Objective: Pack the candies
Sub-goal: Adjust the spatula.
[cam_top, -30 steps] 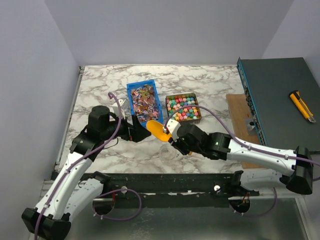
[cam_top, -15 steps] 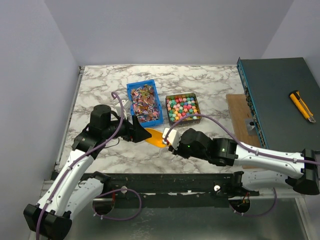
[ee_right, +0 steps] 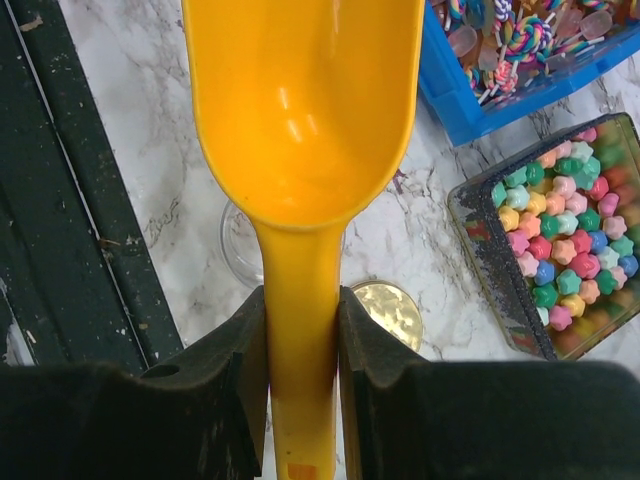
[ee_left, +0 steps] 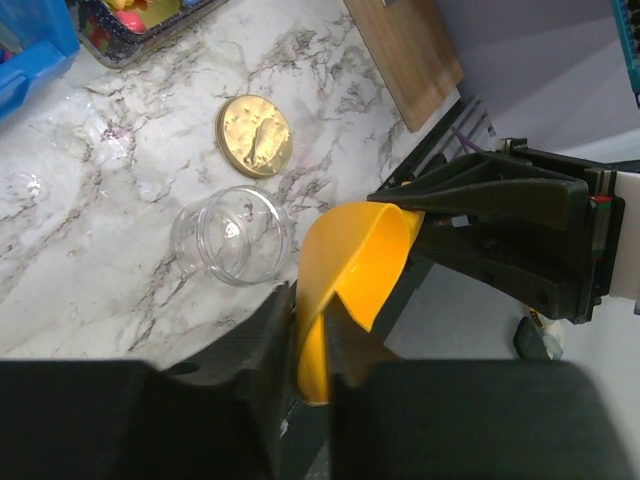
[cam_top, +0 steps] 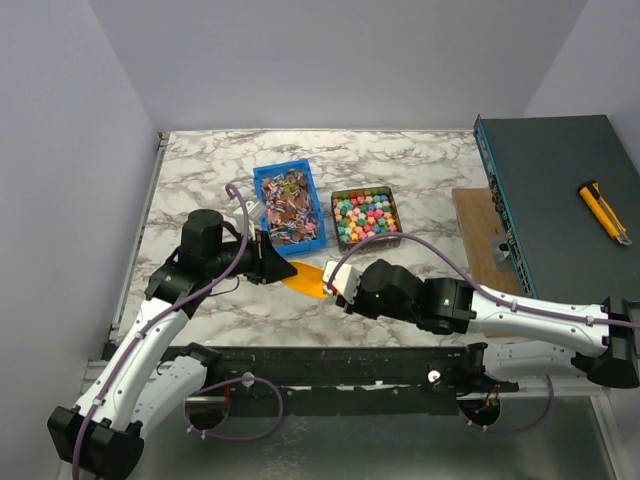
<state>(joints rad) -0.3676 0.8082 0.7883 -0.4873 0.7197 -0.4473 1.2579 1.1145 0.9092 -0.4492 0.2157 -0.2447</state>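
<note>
The robot's right gripper is far back on the scoop's handle, so it should grip nearer the scoop's bowl [ee_right: 300, 252] while the left gripper holds the scoop steady.
The wrapped candies fill a blue bin [cam_top: 289, 203] and the chunky bright candies [ee_right: 560, 235] fill a dark tin [cam_top: 365, 216] beside it. A yellow-orange scoop [cam_top: 308, 277] hangs empty between both arms, in front of the bin. My right gripper [ee_right: 303, 310] is shut on its handle. My left gripper [ee_left: 312, 300] is shut on the thin wall of its bowl [ee_left: 360, 265]. Below the scoop, an empty clear jar [ee_left: 232, 235] stands on the marble. In the top view the right gripper [cam_top: 337, 286] and left gripper [cam_top: 283, 268] nearly meet.
A round gold lid [ee_left: 255, 136] lies flat near the jar, toward the tin. A wooden board [cam_top: 480, 250] and a dark green box [cam_top: 560, 190] with a yellow knife [cam_top: 605, 212] lie at the right. The black rail [cam_top: 330, 360] runs along the near edge.
The right arm carried the scoop left toward the left gripper. The left gripper, wide open a second ago, has closed onto the scoop's bowl.
</note>
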